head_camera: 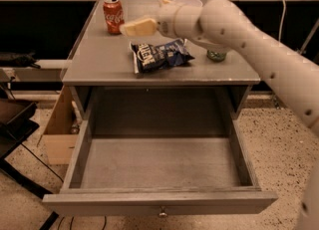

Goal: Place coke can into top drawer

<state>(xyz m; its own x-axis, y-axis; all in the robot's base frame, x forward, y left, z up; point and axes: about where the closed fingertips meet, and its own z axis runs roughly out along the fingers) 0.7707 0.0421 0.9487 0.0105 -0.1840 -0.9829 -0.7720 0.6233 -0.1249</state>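
The coke can will have my gripper close around its upper half [112, 9], so that I can lift the coke can from the top of the cabinet.
The coke can [113, 16], red with white script and a silver top, stands upright at the back left of the cabinet top [99, 59]. My gripper [143, 15] hovers above the top just right of the can, apart from it, with its tan fingers [138, 27] pointing left, open and empty. The top drawer [159, 203] is pulled fully out below, its inside empty, with a small round knob [162, 213] on the front panel.
A dark blue chip bag [160, 55] lies on the middle of the cabinet top under my arm. A green can [217, 55] stands at the right, partly hidden by the arm. A cardboard box [59, 132] sits on the floor to the left of the drawer.
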